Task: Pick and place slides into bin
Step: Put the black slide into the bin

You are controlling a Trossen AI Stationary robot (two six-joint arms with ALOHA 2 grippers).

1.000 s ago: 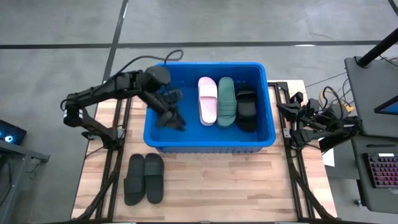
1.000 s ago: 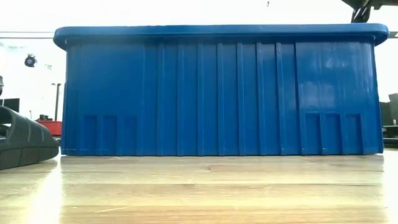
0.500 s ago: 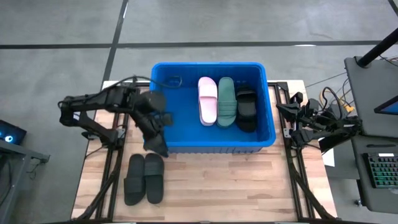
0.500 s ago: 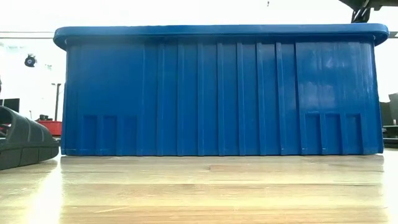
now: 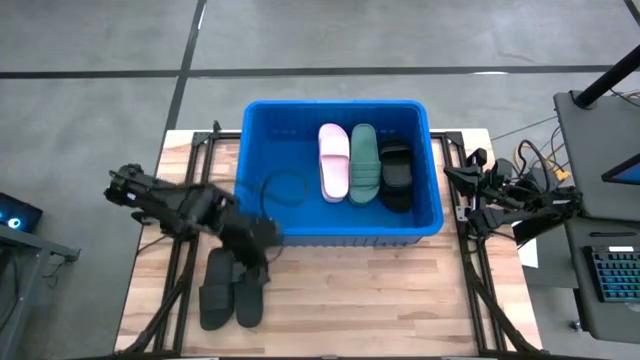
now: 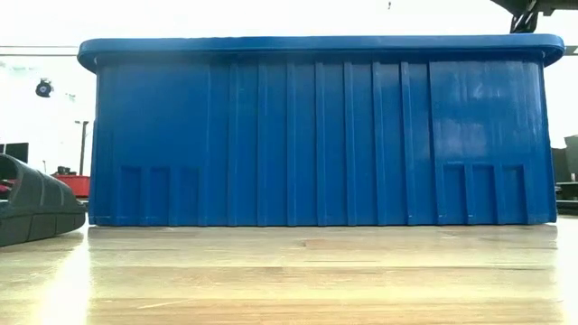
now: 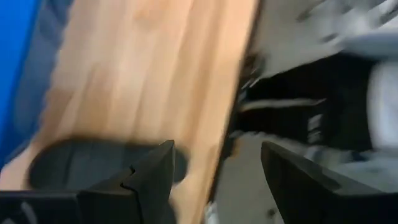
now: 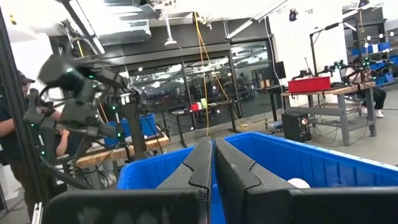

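Observation:
The robot's left gripper will close on the strap's edge [image 5: 243, 299] of the dark slide nearer the middle of the table, on the side toward the other dark slide.
The blue bin [image 5: 262, 205] stands mid-table and holds a pale pink slide [image 5: 334, 160], a dark green slide [image 5: 364, 162] and a black slide [image 5: 396, 175], side by side on its floor. Two dark slides [image 5: 232, 290] lie sole-down on the table in front of the bin's near left corner; one also shows in the low view [image 6: 36, 206]. My left gripper [image 5: 260, 250] hovers open over their far ends, with one slide [image 7: 93, 169] below its fingers. My right gripper [image 5: 458, 182] rests shut at the table's right, pointing toward the bin [image 8: 311, 163].
The bin's tall front wall [image 6: 316, 135] stands just beyond the two dark slides. Bare wooden table [image 5: 380, 300] spreads along the near side to the right. Dark frame rails [image 5: 180, 270] run beside the slides. A person [image 8: 9, 124] stands in the room beyond.
My left gripper has swung from inside the bin's left part, over its near left corner, toward the table's near edge and slightly down, turning as it went. It now hangs above the two dark slides, open throughout. Nothing else has moved.

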